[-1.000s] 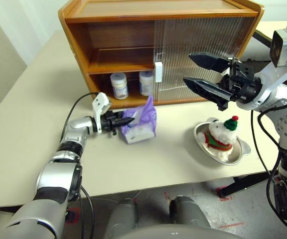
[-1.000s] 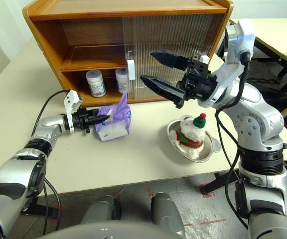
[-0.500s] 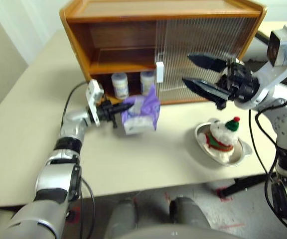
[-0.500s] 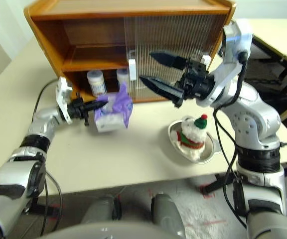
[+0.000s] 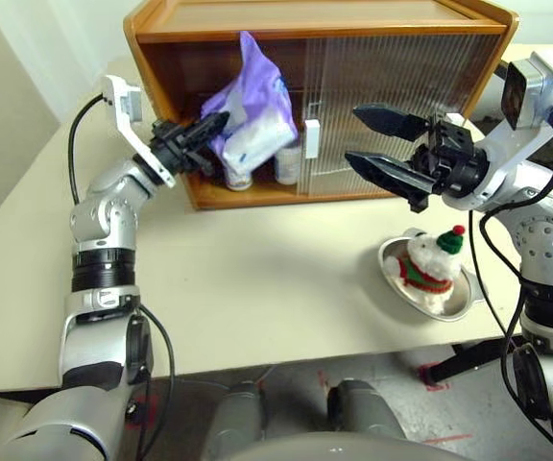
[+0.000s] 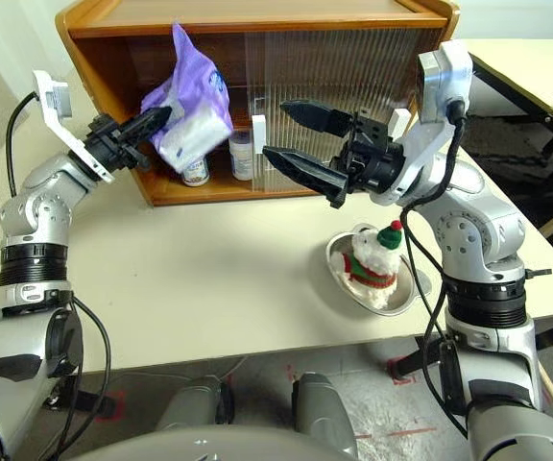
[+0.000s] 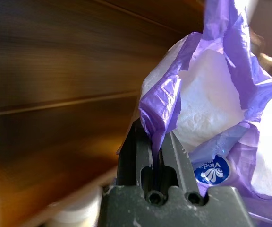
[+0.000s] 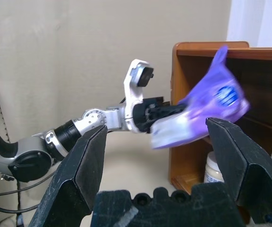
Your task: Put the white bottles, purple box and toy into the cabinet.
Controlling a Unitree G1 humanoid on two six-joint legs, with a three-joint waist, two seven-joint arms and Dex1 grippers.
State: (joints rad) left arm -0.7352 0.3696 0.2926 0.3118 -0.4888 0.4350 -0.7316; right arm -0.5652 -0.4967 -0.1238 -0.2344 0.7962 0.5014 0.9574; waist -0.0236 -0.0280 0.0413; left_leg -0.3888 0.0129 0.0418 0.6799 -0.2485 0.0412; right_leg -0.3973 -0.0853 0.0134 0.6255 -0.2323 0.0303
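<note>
The purple box, now tilted in the air before the cabinet, will be let go by my left gripper on the upper shelf [image 5: 242, 92] above the two white bottles.
My left gripper [image 5: 214, 123] is shut on a fold of the purple box [image 5: 252, 110], a lilac tissue pack. It hangs tilted in the air before the open left half of the cabinet [image 5: 353, 31], level with the upper shelf. In the left wrist view both fingers pinch the purple wrapper [image 7: 157, 137]. The two white bottles [image 5: 283, 165] stand on the lower shelf, partly hidden behind the pack. The toy [image 5: 425, 264], a white bear with a green hat, sits in a silver dish [image 5: 468, 293] at the right. My right gripper [image 5: 350, 134] hovers open in front of the ribbed door, holding nothing.
The ribbed sliding door with its white handle [image 5: 310, 139] covers the cabinet's right half. The beige table [image 5: 257, 288] stretches out in front of the cabinet, its near edge towards me.
The left gripper has lifted the purple box off the table, up to the cabinet's upper shelf opening. The right gripper has stayed in place, open.
</note>
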